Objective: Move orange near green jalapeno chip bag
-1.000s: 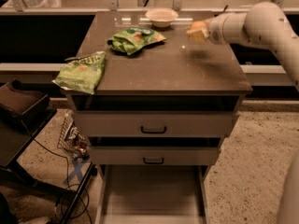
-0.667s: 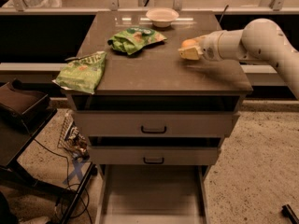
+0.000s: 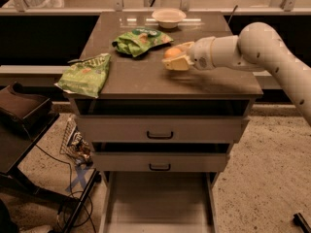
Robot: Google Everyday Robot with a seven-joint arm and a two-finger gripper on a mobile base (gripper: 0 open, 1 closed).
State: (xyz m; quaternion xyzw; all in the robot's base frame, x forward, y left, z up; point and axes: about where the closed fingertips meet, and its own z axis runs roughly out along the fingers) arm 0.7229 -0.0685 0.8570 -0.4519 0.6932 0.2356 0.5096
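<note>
The orange will be released on the cabinet top (image 3: 139, 71), just in front of the crumpled green chip bag.
The orange (image 3: 172, 52) is a small round fruit held between my gripper's (image 3: 175, 57) cream fingers, just above the brown cabinet top (image 3: 194, 84). The gripper reaches in from the right on a white arm (image 3: 252, 47) and is shut on the orange. Two green chip bags lie on the top: one crumpled at the middle back (image 3: 141, 40), just left of the orange, and one at the front left corner (image 3: 87, 74), hanging a little over the edge. I cannot tell which is the jalapeno bag.
A white bowl (image 3: 168, 17) stands at the back edge of the cabinet top. Two drawers (image 3: 160, 132) are below, with an open lower space. A dark stand (image 3: 24, 115) and cables are on the floor at the left.
My gripper has carried the orange from the right back part of the top leftward and forward, toward the middle green bag.
</note>
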